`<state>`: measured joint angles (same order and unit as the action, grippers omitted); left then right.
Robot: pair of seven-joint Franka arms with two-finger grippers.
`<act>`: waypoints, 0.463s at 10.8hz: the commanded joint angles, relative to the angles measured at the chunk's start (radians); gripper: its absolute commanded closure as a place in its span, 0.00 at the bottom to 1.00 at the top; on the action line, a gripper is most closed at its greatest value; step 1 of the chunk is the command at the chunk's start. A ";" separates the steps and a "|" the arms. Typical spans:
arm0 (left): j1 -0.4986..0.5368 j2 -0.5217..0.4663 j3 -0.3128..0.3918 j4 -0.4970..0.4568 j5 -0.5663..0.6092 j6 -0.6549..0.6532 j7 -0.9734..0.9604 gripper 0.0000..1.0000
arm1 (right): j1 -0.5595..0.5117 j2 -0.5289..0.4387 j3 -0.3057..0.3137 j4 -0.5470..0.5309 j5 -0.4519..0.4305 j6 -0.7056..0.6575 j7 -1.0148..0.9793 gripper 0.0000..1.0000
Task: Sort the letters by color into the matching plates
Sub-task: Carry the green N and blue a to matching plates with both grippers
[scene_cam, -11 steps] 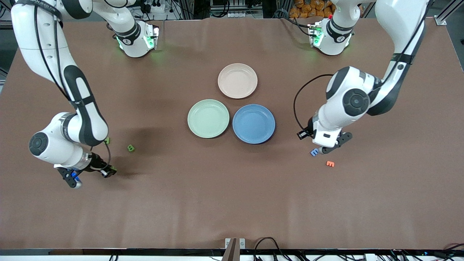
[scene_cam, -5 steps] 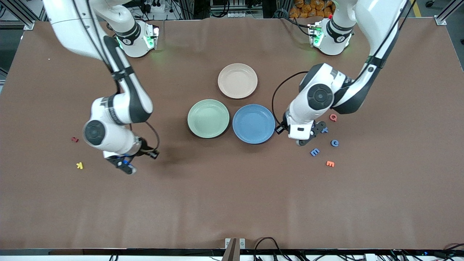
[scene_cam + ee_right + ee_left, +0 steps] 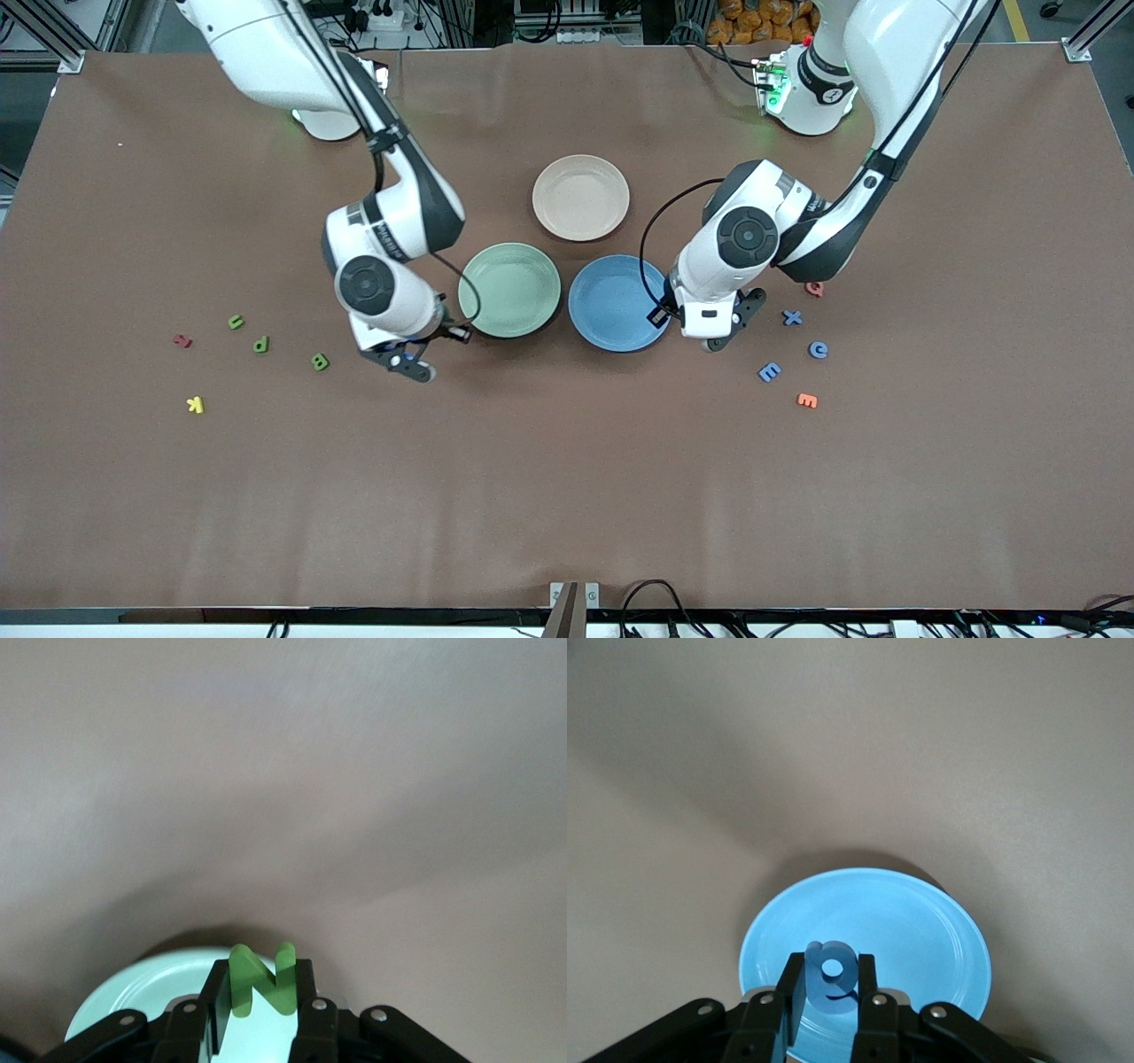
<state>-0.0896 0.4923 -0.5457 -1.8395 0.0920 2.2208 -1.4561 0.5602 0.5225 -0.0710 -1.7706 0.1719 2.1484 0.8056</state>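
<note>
The robot's left gripper will release the blue letter, now held high over the table, on the blue plate, just inside the rim [image 3: 630,336] [image 3: 905,908] facing the front camera.
My left gripper [image 3: 831,973] is shut on a blue letter [image 3: 833,967] high above the blue plate's [image 3: 921,921] rim. In the front view it [image 3: 722,335] hangs at the edge of that plate [image 3: 620,301] toward the left arm's end. My right gripper [image 3: 263,981] is shut on a green letter N [image 3: 266,988] by the pale green plate [image 3: 151,988]. From the front it [image 3: 407,363] sits beside that plate [image 3: 509,288]. Three green letters [image 3: 261,344] lie toward the right arm's end. Three blue letters [image 3: 792,317] lie toward the left arm's end.
A beige-pink plate [image 3: 580,197] sits farther from the front camera than the other two plates. Red [image 3: 182,340] and yellow [image 3: 196,405] letters lie near the green ones. An orange letter [image 3: 807,400] and a pink one [image 3: 814,288] lie among the blue ones.
Both arms have swung in from the table's ends toward the plates, each carrying its letter. Letters that the arms hid now show on the table.
</note>
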 commanded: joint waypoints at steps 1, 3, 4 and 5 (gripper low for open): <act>-0.047 0.049 0.010 0.035 0.009 0.026 -0.062 1.00 | 0.081 -0.026 0.010 -0.024 -0.017 -0.012 0.084 0.72; -0.056 0.078 0.010 0.037 0.031 0.054 -0.078 1.00 | 0.124 -0.015 0.011 -0.027 -0.017 -0.013 0.099 0.72; -0.061 0.094 0.010 0.040 0.038 0.060 -0.092 1.00 | 0.129 -0.013 0.013 -0.027 -0.017 -0.013 0.099 0.72; -0.062 0.112 0.010 0.049 0.058 0.075 -0.096 1.00 | 0.130 -0.013 0.019 -0.027 -0.017 -0.027 0.099 0.68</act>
<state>-0.1345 0.5533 -0.5424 -1.8291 0.0974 2.2740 -1.5065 0.6861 0.5236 -0.0596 -1.7791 0.1718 2.1376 0.8847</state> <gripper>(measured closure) 0.727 0.665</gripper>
